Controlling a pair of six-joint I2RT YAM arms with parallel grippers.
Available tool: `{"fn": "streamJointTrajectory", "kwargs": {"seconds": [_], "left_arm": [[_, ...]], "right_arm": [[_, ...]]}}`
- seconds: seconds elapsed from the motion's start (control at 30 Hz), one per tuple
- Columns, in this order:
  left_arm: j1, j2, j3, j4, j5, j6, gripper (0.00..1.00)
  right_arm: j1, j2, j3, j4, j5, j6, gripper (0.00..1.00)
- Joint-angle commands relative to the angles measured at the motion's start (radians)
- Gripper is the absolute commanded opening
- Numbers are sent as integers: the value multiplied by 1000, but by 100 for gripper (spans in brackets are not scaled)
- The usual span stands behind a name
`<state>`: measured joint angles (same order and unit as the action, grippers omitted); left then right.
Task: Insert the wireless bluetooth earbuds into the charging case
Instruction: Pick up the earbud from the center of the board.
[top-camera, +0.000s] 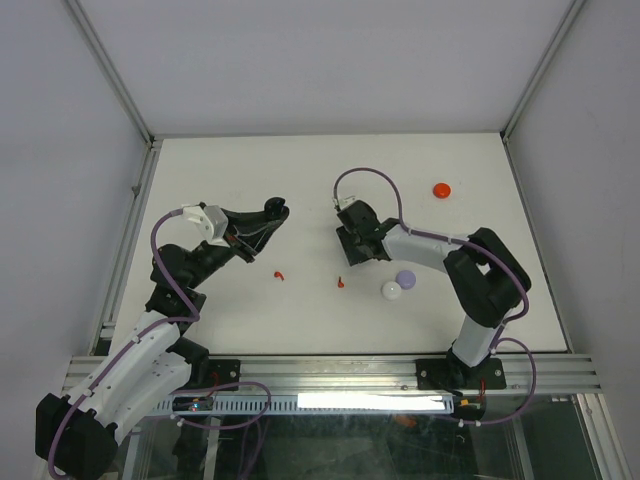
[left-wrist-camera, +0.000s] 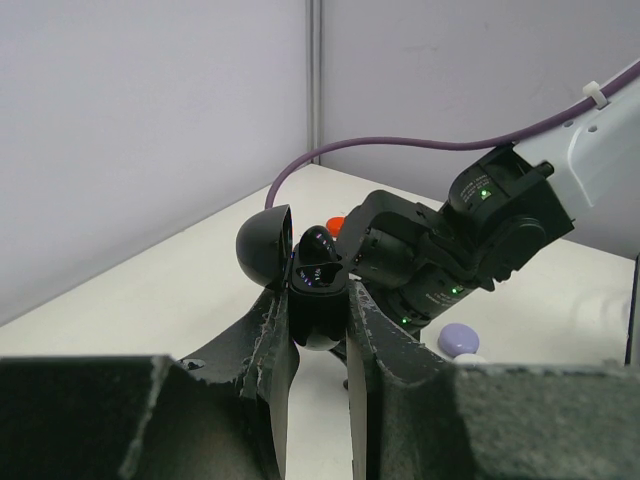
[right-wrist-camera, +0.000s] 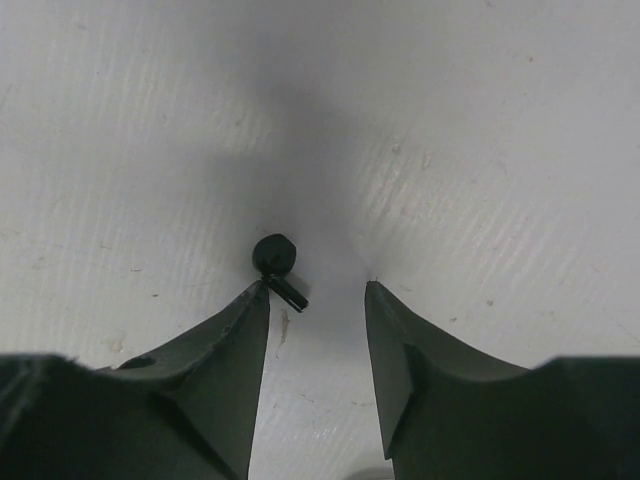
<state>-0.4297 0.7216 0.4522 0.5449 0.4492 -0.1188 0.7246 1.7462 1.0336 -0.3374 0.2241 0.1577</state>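
Note:
The earbud sits off-center, so I will shift my right gripper around the earbud's round head (right-wrist-camera: 274, 255).
My left gripper (top-camera: 268, 214) is shut on an open black charging case (left-wrist-camera: 318, 292) and holds it above the table, its lid (left-wrist-camera: 265, 245) tipped back to the left. My right gripper (right-wrist-camera: 318, 285) is open and points down at the table. A black earbud (right-wrist-camera: 275, 258) lies on the table at its left fingertip (right-wrist-camera: 255, 300), stem towards the gap. In the top view the right gripper (top-camera: 352, 238) hides this earbud. Two red earbuds (top-camera: 279, 274) (top-camera: 341, 283) lie on the table between the arms.
A lilac round case (top-camera: 405, 278) and a white round case (top-camera: 391, 290) lie beside the right arm. A red round case (top-camera: 442, 190) lies at the back right. The lilac case also shows in the left wrist view (left-wrist-camera: 458, 340). Walls enclose the table.

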Motion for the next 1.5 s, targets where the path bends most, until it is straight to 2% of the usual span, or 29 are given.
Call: {"fn": "streamJointTrajectory", "kwargs": {"seconds": [0.0,0.17,0.4,0.93,1.47], "left_arm": [[14,-2,48,35,20,-2,0],[14,1,46,35,22,-4,0],[14,3,47,36,19,-5,0],[13,-10,44,35,9,1,0],[14,-7,45,35,18,2,0]], "right_arm": [[-21,-35,-9,8,64,-15,46],[-37,-74,-16,7,109,-11,46],[23,-131,11,22,40,-30,46],[54,37,124,30,83,7,35],[53,89,112,37,108,0,26]]}}
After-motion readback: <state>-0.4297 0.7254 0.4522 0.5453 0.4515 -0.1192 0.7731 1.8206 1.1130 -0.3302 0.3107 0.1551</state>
